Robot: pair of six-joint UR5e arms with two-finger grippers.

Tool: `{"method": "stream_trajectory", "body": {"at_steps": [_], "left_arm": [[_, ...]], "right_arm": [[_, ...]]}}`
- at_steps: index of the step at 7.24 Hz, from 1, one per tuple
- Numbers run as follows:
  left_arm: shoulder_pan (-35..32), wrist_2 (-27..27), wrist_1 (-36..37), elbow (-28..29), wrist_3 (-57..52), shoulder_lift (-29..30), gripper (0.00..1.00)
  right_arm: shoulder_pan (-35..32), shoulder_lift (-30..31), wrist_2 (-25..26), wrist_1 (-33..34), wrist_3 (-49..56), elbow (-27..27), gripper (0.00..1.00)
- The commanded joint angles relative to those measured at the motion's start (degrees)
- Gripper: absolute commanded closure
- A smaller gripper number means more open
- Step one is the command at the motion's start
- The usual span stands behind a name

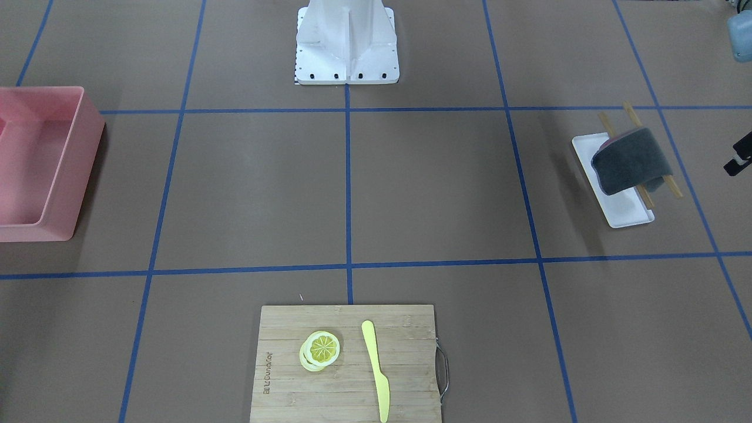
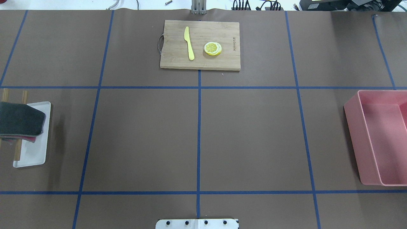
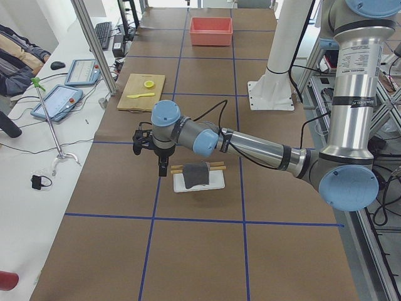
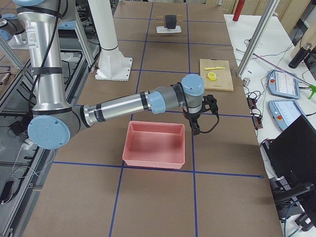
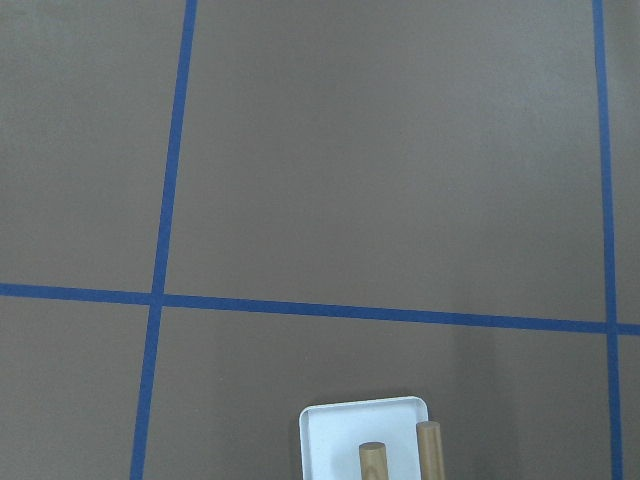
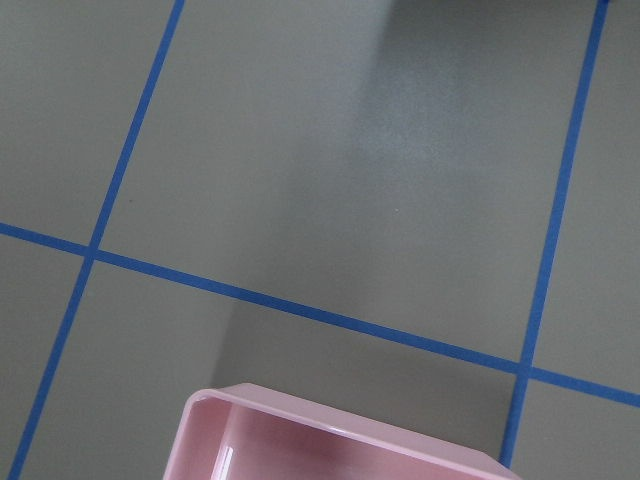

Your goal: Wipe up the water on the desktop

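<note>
I will next close my left gripper on the top of the dark grey cloth (image 1: 646, 145), where it lies over the wooden sticks.
The brown desktop (image 1: 435, 188) with blue tape lines fills the overhead view (image 2: 143, 140); I see no clear water patch on it. A dark grey cloth (image 1: 631, 161) hangs over two wooden sticks (image 5: 372, 462) above a white tray (image 1: 623, 214), at the left edge of the overhead view (image 2: 20, 122). My left gripper (image 3: 163, 166) hovers above the desk just beside the tray; only a sliver shows in the front view (image 1: 741, 154), so I cannot tell if it is open. My right gripper (image 4: 195, 129) hovers beside the pink bin; I cannot tell if it is open.
A pink bin (image 2: 378, 136) stands on my right side. A bamboo cutting board (image 2: 200, 44) with lemon slices (image 2: 212, 48) and a yellow knife (image 2: 189, 43) lies at the far middle. The white robot base (image 1: 346, 47) stands at the near middle edge.
</note>
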State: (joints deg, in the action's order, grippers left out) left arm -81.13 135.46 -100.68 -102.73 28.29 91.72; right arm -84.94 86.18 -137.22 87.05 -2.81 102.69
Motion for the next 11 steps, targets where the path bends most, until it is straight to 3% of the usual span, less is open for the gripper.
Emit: {"method": "stream_trajectory", "body": {"at_steps": [1,7,11], "left_arm": [[0.0,-0.3,0.1,0.2,0.0,0.3,0.02],[0.4,0.2,-0.7,0.3,-0.4,0.5,0.02],[1.3,3.7,-8.6,0.4,0.1,-1.9,0.02]], "right_arm": [[-1.3,0.1,0.4,0.4,1.9,-0.2,0.00],[-1.3,0.3,-0.1,0.4,5.5,-5.2,0.00],[-1.9,0.8,-0.9,-0.1,4.4,-3.2,0.00]]}}
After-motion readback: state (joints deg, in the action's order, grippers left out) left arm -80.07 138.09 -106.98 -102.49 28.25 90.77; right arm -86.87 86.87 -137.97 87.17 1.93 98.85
